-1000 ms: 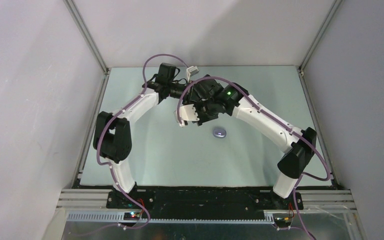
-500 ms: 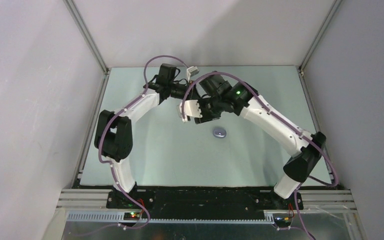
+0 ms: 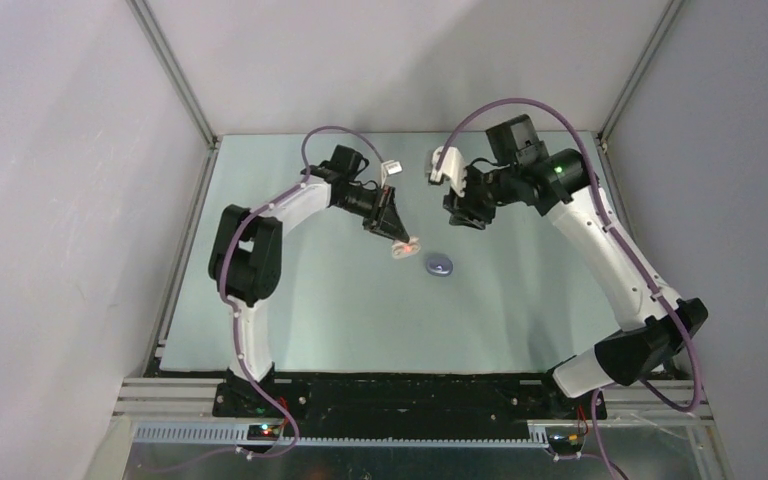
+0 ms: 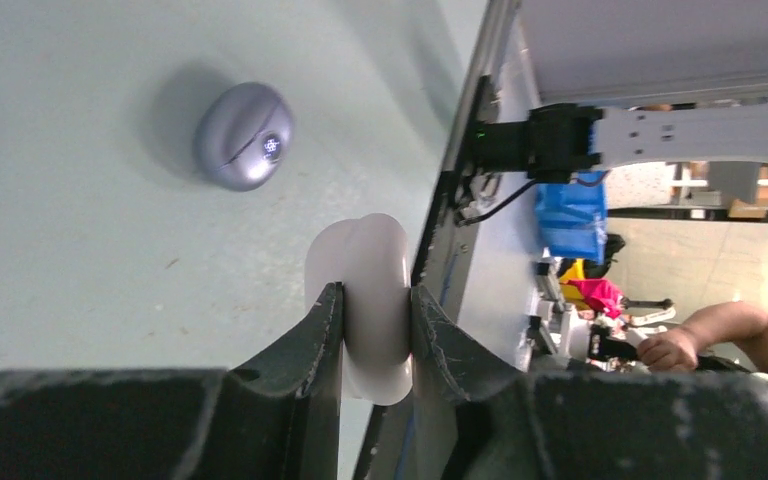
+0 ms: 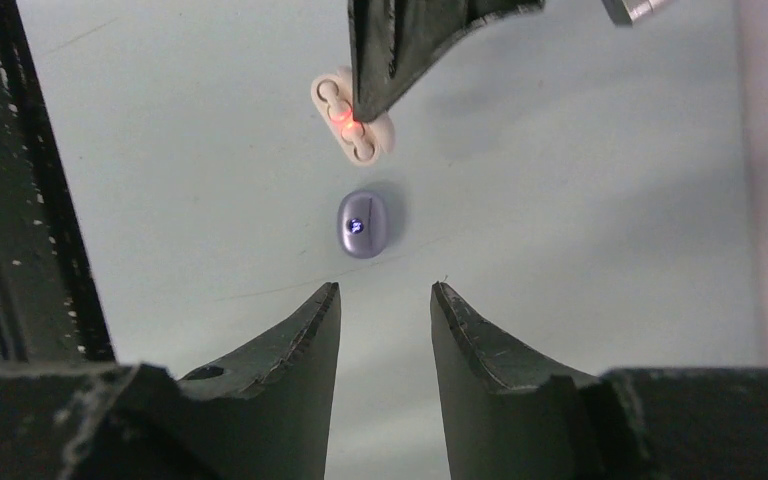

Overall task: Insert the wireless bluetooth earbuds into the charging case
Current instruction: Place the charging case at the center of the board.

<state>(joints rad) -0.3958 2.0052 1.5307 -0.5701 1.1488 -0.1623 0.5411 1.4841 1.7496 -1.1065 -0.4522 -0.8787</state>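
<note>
The robot's left gripper should release the white charging case on the bare table a short gap from the purple charging case [image 3: 382, 252] [image 4: 60, 342].
My left gripper [image 3: 400, 243] is shut on a white charging case [image 4: 365, 262], which stands on edge between its fingers [image 4: 310, 340]. In the right wrist view this case [image 5: 353, 130] lies open with a red light glowing in it, under the left gripper's fingers [image 5: 400, 50]. A closed purple charging case [image 3: 441, 265] rests on the table just right of it, a small light on its lid [image 4: 243, 135]. My right gripper [image 3: 460, 212] hangs open and empty behind the purple case [image 5: 362, 224]. No loose earbuds show, and I cannot tell whether any sit in the white case.
The pale green table [image 3: 340, 310] is walled by grey panels with metal frame posts [image 3: 175, 90] at the far corners. Both arm bases stand on the black rail [image 3: 400, 395] at the near edge.
The two grippers were together over the white case. The right gripper has let go, opened and drawn back to the far right; the left has carried the case nearer, beside the purple case.
</note>
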